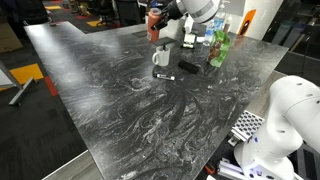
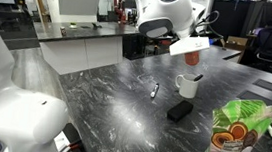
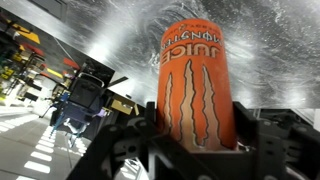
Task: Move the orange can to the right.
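Next, my gripper releases the orange can beside the white mug, on the table (image 1: pixel 183 56) just behind the black box. The can now hangs above the mug.
The orange can (image 3: pixel 197 85) fills the wrist view, held between the black fingers of my gripper (image 3: pixel 195 135), which is shut on it. In both exterior views the can (image 1: pixel 154 22) (image 2: pixel 192 55) hangs in the air above the white mug (image 1: pixel 161 58) (image 2: pixel 187 85), clear of the dark marble table (image 1: pixel 140 100) (image 2: pixel 123 110). The can's lower end sticks out below the gripper.
A black box (image 1: pixel 189 68) (image 2: pixel 179 110) and a small pen-like object (image 1: pixel 165 76) (image 2: pixel 155 90) lie near the mug. A clear bottle (image 1: pixel 219 46) stands at the table's far edge. A green snack bag (image 2: pixel 239 136) stands near the front. My own robot base (image 1: pixel 280 120) sits close by.
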You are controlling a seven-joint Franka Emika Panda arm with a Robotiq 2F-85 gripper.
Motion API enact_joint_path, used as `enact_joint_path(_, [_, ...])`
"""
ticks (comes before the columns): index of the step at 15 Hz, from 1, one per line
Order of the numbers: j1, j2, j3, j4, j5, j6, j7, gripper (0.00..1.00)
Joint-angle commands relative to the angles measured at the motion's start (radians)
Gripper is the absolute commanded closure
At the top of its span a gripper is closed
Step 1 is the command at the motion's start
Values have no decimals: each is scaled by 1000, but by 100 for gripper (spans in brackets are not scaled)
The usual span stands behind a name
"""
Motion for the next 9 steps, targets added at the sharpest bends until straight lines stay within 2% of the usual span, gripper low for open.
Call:
enact_joint_path(1, [-93,-111,14,-65,-42,54,76,52])
enact_joint_path(5, [-235,-162,20,-143,-47,87,186,52])
enact_joint_path(7, [-276,-168,1,-170,-25,70,214,52])
enact_joint_path(9, [-283,-145,-42,-179,1,39,231,52])
